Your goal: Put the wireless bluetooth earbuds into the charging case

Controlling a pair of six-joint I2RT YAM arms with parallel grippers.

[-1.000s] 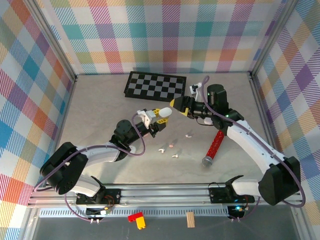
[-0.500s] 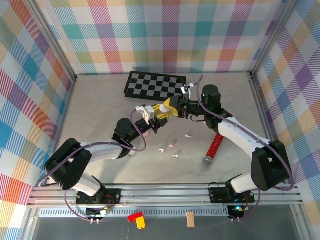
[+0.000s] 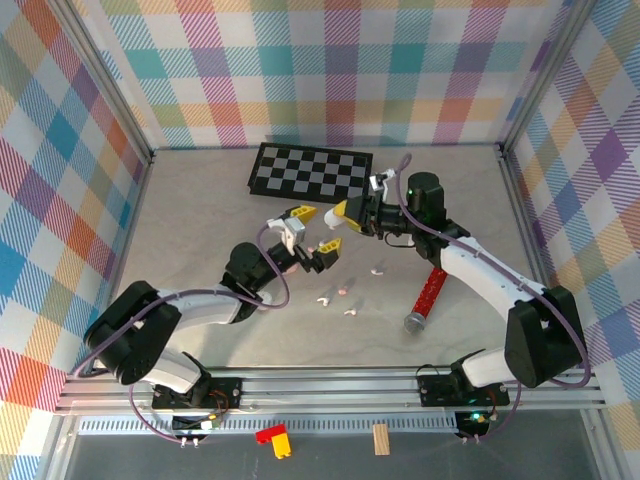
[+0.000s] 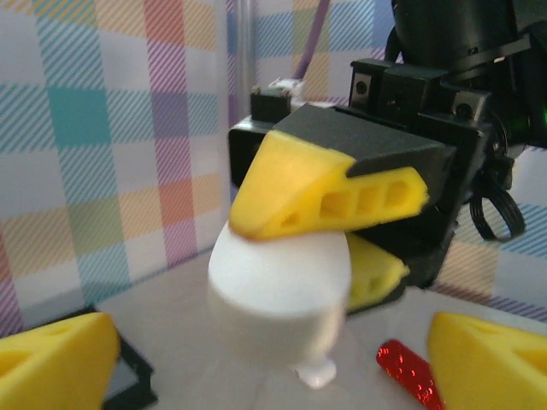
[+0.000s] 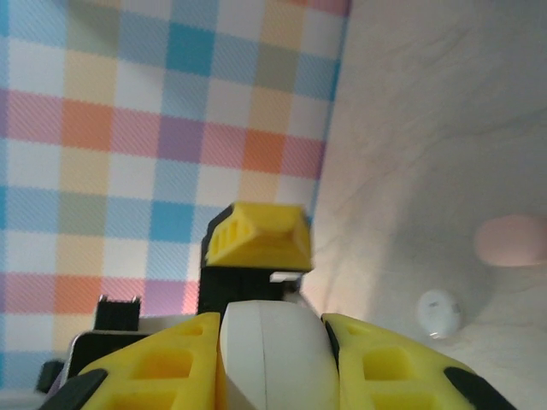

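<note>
The white charging case will go down on the table (image 3: 374, 240) between the checkerboard and the red glitter tube, and there my right gripper will let go of it.
A white pebble-shaped charging case (image 4: 278, 286) hangs above the table, and my right gripper (image 5: 273, 337) is shut on it, one yellow finger on each side. In the top view the case (image 3: 326, 243) sits between the two arms, with the right gripper (image 3: 338, 218) reaching in from the right. My left gripper (image 3: 312, 238) stands wide open around the case, its fingers (image 4: 53, 363) well clear of it. Several tiny earbuds (image 3: 343, 291) lie loose on the table below, a white one (image 5: 438, 312) and a pale pink one (image 5: 511, 240) among them.
A red glitter tube (image 3: 428, 293) lies on the table under the right arm, also seen in the left wrist view (image 4: 410, 373). A black-and-white checkerboard (image 3: 310, 170) lies at the back. Plaid walls enclose the table on three sides.
My left gripper has opened and let go of the case. My right gripper moved left to it and shut on it.
</note>
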